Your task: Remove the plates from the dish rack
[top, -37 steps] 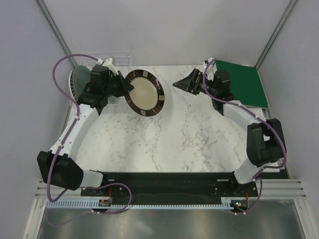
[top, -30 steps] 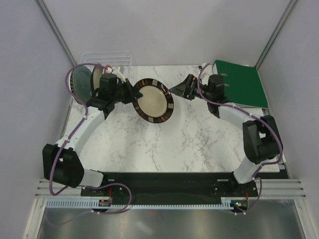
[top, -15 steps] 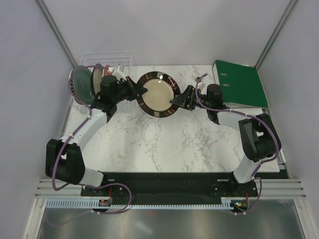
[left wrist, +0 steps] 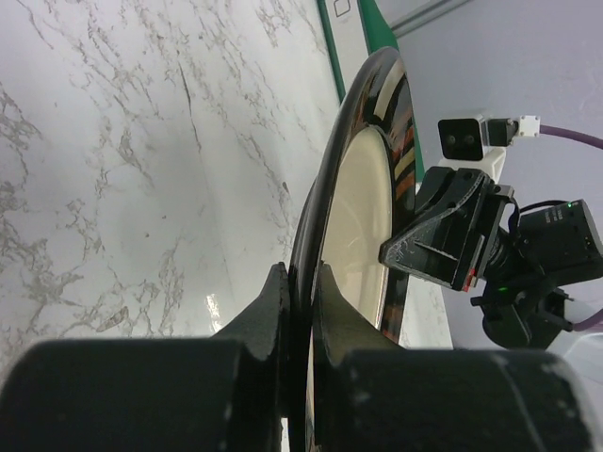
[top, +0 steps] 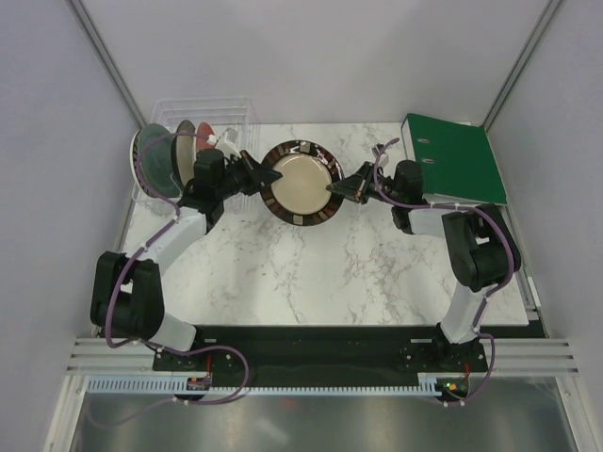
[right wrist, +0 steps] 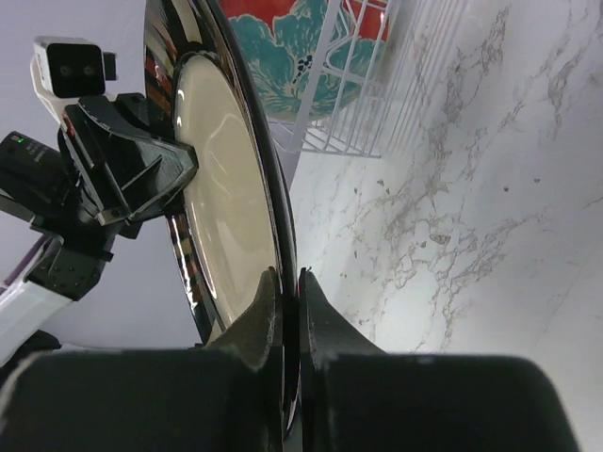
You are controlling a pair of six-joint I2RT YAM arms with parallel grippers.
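Observation:
Next, my right gripper lets go of the cream plate on the marble table [top: 331, 149] by the back wall, between the dish rack and the binder.
A cream plate with a dark brown rim [top: 300, 184] hangs above the marble table between both arms. My left gripper [top: 259, 176] is shut on its left rim, and in the left wrist view the fingertips [left wrist: 300, 282] pinch the rim [left wrist: 363, 217] edge-on. My right gripper [top: 337, 188] is shut on the opposite rim, its jaws [right wrist: 285, 281] clamping the plate [right wrist: 226, 188]. The clear dish rack [top: 203, 111] stands at the back left. A teal-green plate [top: 155, 165] and a red plate with teal flowers [right wrist: 311, 47] stand upright in it.
A green ring binder [top: 457, 160] lies at the back right of the marble table [top: 330, 264]. Grey walls close in the back and both sides. The rack's ribbed wall [right wrist: 367, 85] stands to the left of the held plate.
My right gripper moved left to the plate and shut on its right rim. The left arm carried the plate away from the rack toward the table's middle, still gripping it.

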